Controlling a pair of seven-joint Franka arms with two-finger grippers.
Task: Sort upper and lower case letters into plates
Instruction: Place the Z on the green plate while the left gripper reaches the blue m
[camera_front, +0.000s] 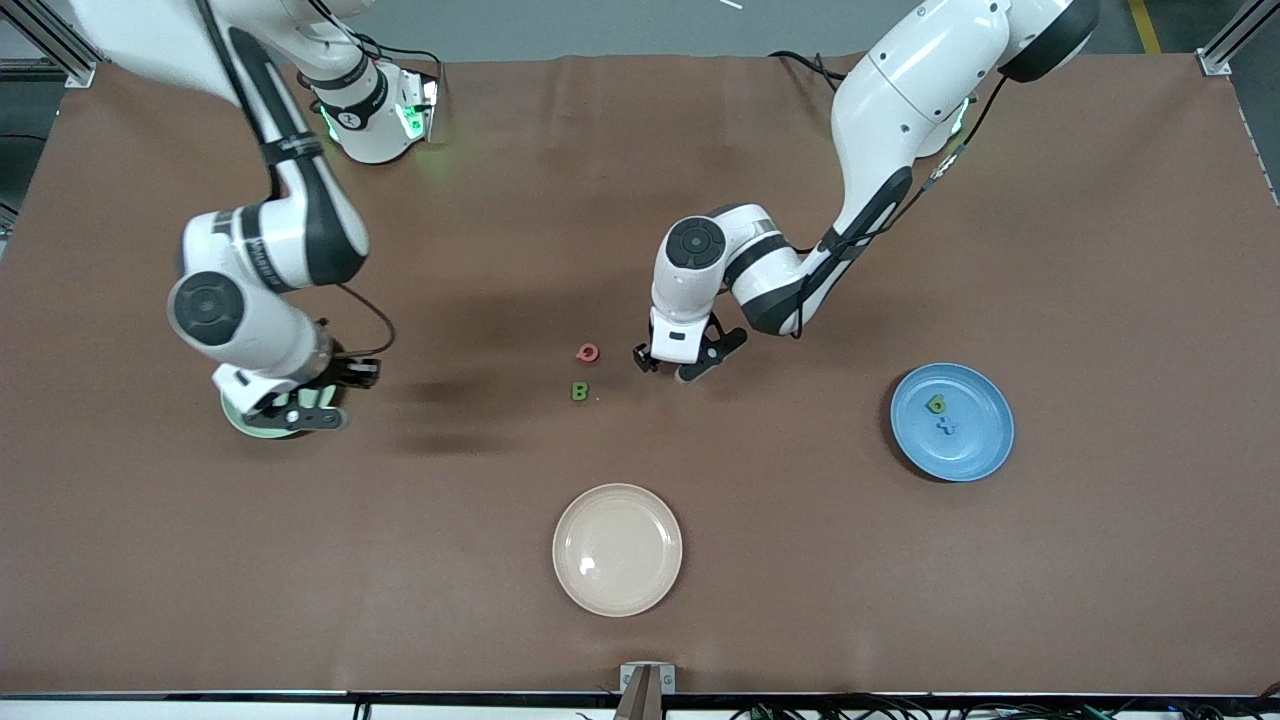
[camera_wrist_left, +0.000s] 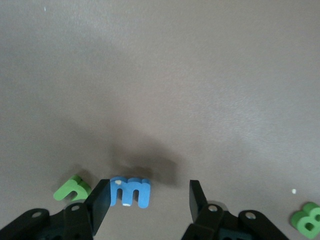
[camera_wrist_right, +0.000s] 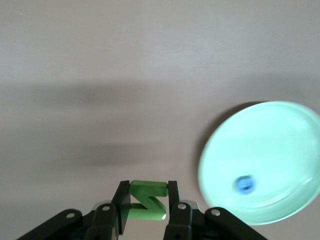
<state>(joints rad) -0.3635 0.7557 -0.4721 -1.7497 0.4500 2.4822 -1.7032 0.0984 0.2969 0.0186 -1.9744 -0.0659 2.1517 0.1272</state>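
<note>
Once I let go with my right gripper, the green N will come to rest in the pale green plate (camera_front: 300, 395) (camera_wrist_right: 251, 140), in front of the blue letter.
My left gripper (camera_front: 665, 365) is low at mid-table, open around a blue m (camera_wrist_left: 130, 191). One finger (camera_wrist_left: 100, 200) touches the m and the other stands apart. A green n (camera_wrist_left: 72, 188) lies just outside the jaws. The red Q (camera_front: 588, 352) and green B (camera_front: 580, 391) lie beside this gripper, toward the right arm's end; the B (camera_wrist_left: 307, 220) also shows in the left wrist view. My right gripper (camera_front: 290, 410) hangs over the edge of the pale green plate (camera_front: 238, 420), shut on a green N (camera_wrist_right: 147, 200). That plate (camera_wrist_right: 280, 145) holds a small blue letter (camera_wrist_right: 244, 184). The blue plate (camera_front: 975, 440) holds a green b (camera_front: 936, 403) and a blue x (camera_front: 946, 426).
A cream-beige plate (camera_front: 617, 548) with nothing in it sits near the table's front edge, nearer to the camera than the B. The brown table mat (camera_front: 1100, 250) stretches wide toward the left arm's end.
</note>
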